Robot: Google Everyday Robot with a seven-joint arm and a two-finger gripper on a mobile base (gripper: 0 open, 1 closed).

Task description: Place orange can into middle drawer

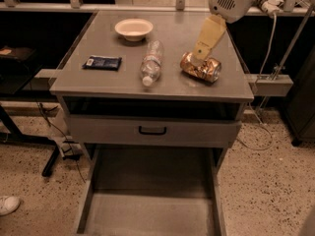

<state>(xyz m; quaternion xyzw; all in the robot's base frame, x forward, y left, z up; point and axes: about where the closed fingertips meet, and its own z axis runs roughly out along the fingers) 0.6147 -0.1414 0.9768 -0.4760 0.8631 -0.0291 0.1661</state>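
My gripper should go next to the orange can beside the clear plastic water bottle and close around the can's middle [204, 67].
The orange can [202, 68] lies on its side on the cabinet's grey top, right of the middle, dented and shiny. My gripper [199, 56] comes down from the upper right on a white wrist, and its cream tip is at the can's upper left side, at or just above it. The middle drawer [147, 213] is pulled out at the bottom of the view, below the cabinet, with its flat grey floor bare. The can is well above and behind that drawer.
A clear plastic water bottle [150, 62] lies left of the can. A white bowl [133, 28] stands at the back and a dark blue packet [102, 62] at the left. A shut drawer front with a black handle [152, 131] sits under the top. A white shoe [8, 204] is on the floor.
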